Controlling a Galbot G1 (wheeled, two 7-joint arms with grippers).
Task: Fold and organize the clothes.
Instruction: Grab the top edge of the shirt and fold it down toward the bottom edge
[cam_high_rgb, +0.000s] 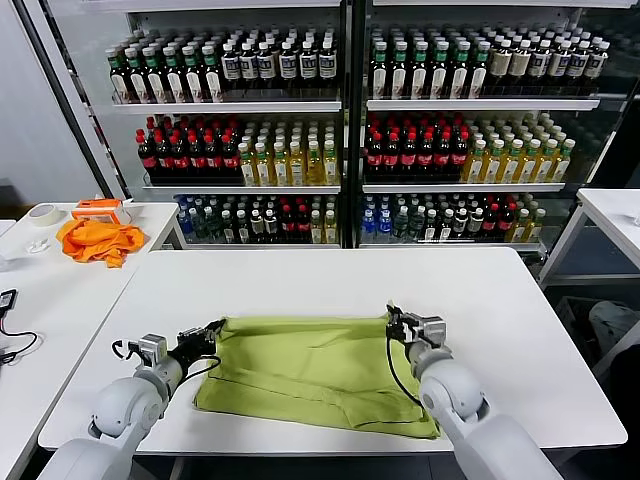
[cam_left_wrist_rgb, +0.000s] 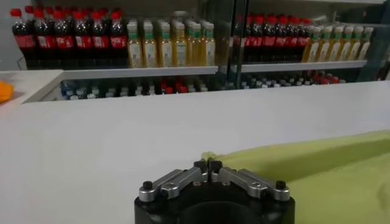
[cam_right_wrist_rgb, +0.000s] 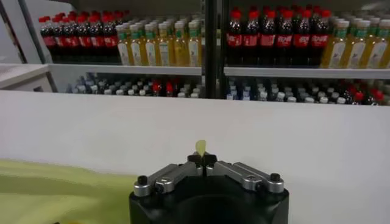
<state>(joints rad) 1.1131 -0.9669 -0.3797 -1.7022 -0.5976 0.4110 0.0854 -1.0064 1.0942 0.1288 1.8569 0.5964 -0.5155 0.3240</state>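
My right gripper needs to let go of the lime-green T-shirt's corner on the shirt's own layer, just inside its far edge (cam_high_rgb: 406, 357).
The lime-green T-shirt (cam_high_rgb: 310, 370) lies partly folded on the white table (cam_high_rgb: 320, 285), near its front edge, its far edge held up by the grippers. My left gripper (cam_high_rgb: 212, 330) is shut on the shirt's far left corner; in the left wrist view its fingertips (cam_left_wrist_rgb: 208, 165) pinch the green cloth (cam_left_wrist_rgb: 317, 170). My right gripper (cam_high_rgb: 392, 318) is shut on the far right corner. A small tip of green fabric (cam_right_wrist_rgb: 200, 147) pokes out beyond the closed right gripper (cam_right_wrist_rgb: 202, 159). No white print shows.
A bright orange cloth (cam_high_rgb: 98, 240) and a roll of tape (cam_high_rgb: 42, 214) lie on a side table at the left. Drink-bottle shelves (cam_high_rgb: 340, 120) stand behind the table. Another white table (cam_high_rgb: 610, 215) is at the right.
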